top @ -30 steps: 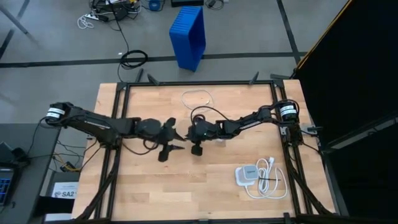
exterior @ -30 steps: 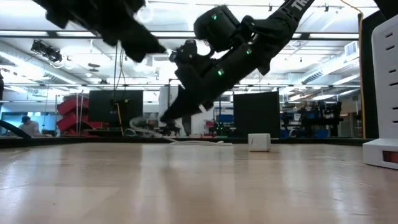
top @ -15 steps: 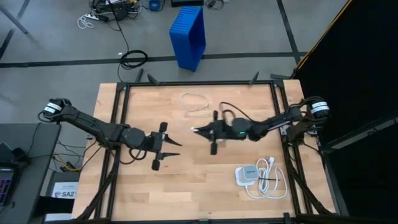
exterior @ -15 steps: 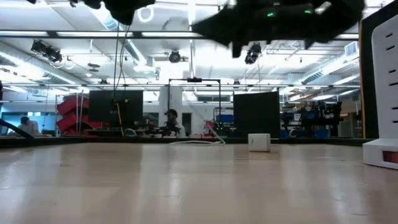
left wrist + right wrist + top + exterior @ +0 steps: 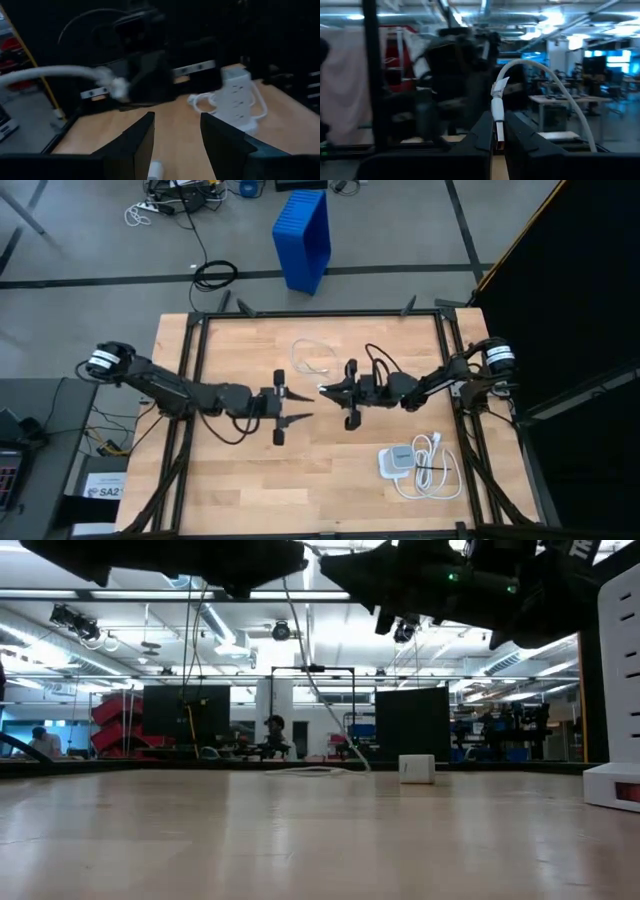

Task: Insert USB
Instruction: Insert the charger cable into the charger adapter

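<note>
Next, my right gripper releases the USB's plug, now held over the table's middle, once the fingertips of my left gripper (image 5: pixel 308 406) have closed on it.
The USB (image 5: pixel 313 358) is a thin white cable. Its loop lies on the far middle of the table, also seen in the low view (image 5: pixel 315 770). One end rises to my right gripper (image 5: pixel 325 390), which hovers over the table's middle and is shut on the cable's plug (image 5: pixel 496 117). My left gripper (image 5: pixel 298 405) hovers just left of it, open and empty, and the two grippers face each other. The left wrist view shows the open fingers (image 5: pixel 176 130) and, beyond them, the held plug (image 5: pixel 117 87). My right gripper pinches the USB's plug end (image 5: pixel 498 139) between its two fingers. They lie level, pointing toward the table's left. The white plug body stands out past the fingertips, and the cable arcs away from it (image 5: pixel 555 85). This end is lifted clear; the loop stays on the table.
A tall, upright white socket block (image 5: pixel 397 461) with its thick coiled cord (image 5: pixel 435 465) lies near the right near corner, also seen in the left wrist view (image 5: pixel 235 92). A blue crate (image 5: pixel 303 235) stands on the floor beyond the far edge. A black frame rims the table (image 5: pixel 190 360).
My right gripper has risen from table height with the plug end and moved a little toward the table's right. The cable's loop has slid toward the near edge. My left gripper drew back left, then came toward the right gripper again, staying open.
</note>
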You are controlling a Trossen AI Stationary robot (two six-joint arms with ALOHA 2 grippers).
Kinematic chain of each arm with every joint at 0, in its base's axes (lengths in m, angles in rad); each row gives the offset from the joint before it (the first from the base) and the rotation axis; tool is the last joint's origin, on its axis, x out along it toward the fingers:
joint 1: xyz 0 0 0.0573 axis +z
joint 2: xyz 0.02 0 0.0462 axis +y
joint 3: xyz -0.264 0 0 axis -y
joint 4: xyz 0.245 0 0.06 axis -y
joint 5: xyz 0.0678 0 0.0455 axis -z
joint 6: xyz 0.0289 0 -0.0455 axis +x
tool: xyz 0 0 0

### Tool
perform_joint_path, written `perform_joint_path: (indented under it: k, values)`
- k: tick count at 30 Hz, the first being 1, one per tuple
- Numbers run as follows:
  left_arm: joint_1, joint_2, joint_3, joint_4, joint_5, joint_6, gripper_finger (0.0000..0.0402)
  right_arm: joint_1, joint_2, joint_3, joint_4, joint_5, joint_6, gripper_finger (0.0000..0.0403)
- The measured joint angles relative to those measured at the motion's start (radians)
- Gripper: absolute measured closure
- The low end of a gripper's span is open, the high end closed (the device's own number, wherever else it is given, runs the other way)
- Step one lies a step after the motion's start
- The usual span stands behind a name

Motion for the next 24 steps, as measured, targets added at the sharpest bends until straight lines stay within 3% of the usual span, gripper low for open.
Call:
perform_joint_path:
  k: [19,24]
  values:
    - [0.023,0.007,0.0,0.082,0.023,0.002,0.0255,0.0,0.0,0.003,-0.029,-0.037,-0.009,0.0403]
    - [0.033,0.039,0.0,0.104,0.023,0.002,0.0255,0.013,0.0,0.05,-0.104,-0.046,-0.027,0.0403]
